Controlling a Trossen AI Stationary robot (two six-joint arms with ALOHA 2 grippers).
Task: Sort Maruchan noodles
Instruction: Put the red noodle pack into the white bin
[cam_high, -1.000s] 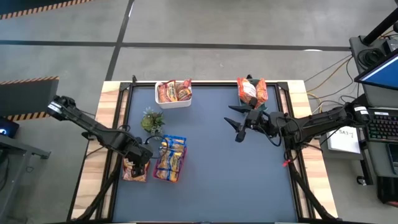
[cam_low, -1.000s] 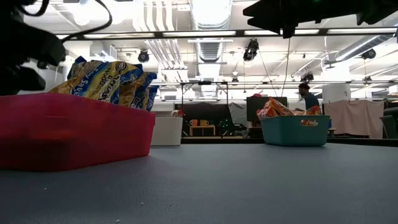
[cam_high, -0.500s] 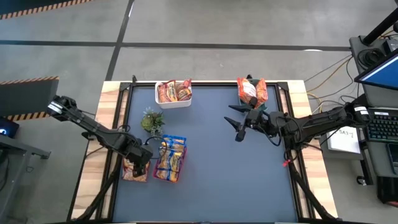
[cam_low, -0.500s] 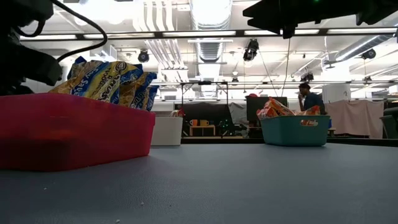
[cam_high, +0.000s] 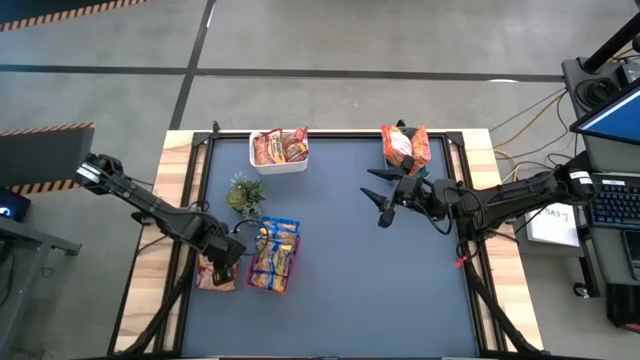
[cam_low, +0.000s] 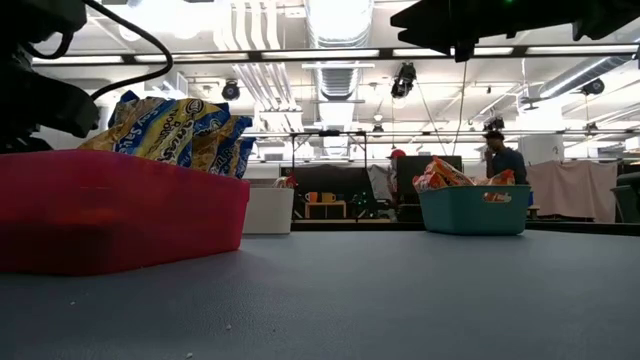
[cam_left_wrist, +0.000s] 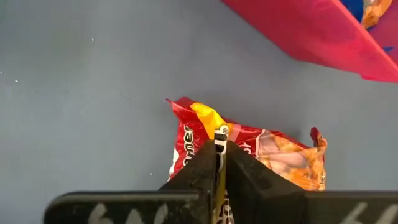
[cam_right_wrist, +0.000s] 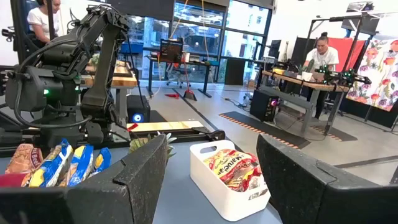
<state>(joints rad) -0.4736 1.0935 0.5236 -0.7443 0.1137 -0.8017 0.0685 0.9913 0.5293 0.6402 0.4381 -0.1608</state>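
I will use my left gripper to let go of the noodle packet on the blue-trimmed packets at the red tray's end (cam_high: 267, 233) next to the plant.
My left gripper (cam_high: 224, 262) is shut on a red-trimmed noodle packet (cam_high: 212, 278) at the table's near left, just left of the red tray (cam_high: 249, 281). The tray holds several blue-trimmed packets (cam_high: 275, 250), which stand on end in the low view (cam_low: 170, 130). A white bin (cam_high: 279, 167) at the far left holds red packets. A teal bin (cam_low: 475, 210) at the far right holds orange-red packets (cam_high: 405, 147). My right gripper (cam_high: 383, 205) is open and empty above the table's middle right. My left gripper pinches a raised yellow-and-red fold of the packet (cam_left_wrist: 210, 118) between its two fingers (cam_left_wrist: 244, 165), coming from above and pointing down. The rest of the packet (cam_left_wrist: 273, 155) spreads out below the fingers. Whether it is clear of the table I cannot tell.
A small green plant (cam_high: 245, 192) stands just beyond the red tray. The table's middle and near right show bare dark mat. In the low view and the right wrist view, there are people in the room beyond the table.
My left arm has come down a little, and its gripper has closed on the red packet.
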